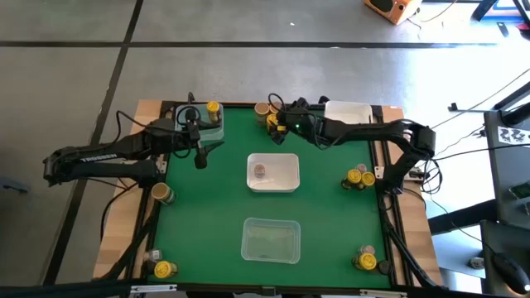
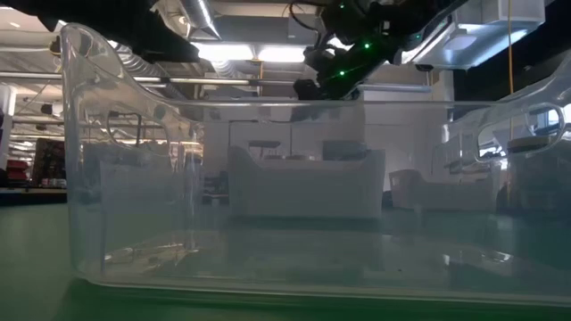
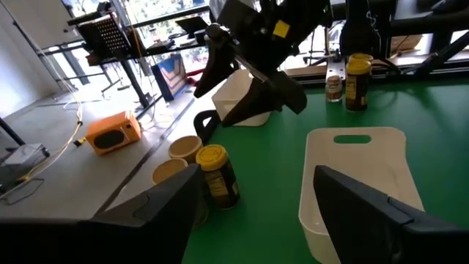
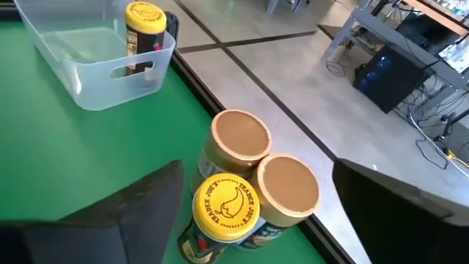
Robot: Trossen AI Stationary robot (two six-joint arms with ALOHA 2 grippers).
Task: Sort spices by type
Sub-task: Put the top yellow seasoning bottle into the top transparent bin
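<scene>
The robot's right gripper will close on the upper body of the yellow-lidded jar (image 1: 272, 122) (image 4: 212, 236) that stands against the two tan-lidded jars at the far edge of the table.
Three spice jars stand together at the table's far edge (image 1: 269, 116). In the right wrist view they are one yellow-lidded jar (image 4: 227, 207) and two tan-lidded jars (image 4: 240, 136) (image 4: 288, 183). My right gripper (image 4: 256, 176) (image 1: 280, 122) hovers open above them, a finger on either side of the cluster, touching none. My left gripper (image 3: 256, 183) (image 1: 199, 156) is open and empty beside the clear far-left bin (image 1: 186, 132), which holds a yellow-lidded jar (image 1: 214, 108) (image 4: 143, 37). A jar (image 1: 259, 170) sits in the central white bin (image 1: 286, 175).
A clear bin (image 1: 270, 240) sits near the front and fills the low view (image 2: 285, 196). A white bin (image 1: 348, 110) is at the far right. More jars stand at the right edge (image 1: 358, 178), near right (image 1: 364, 260), near left (image 1: 163, 269) and left edge (image 1: 161, 193).
</scene>
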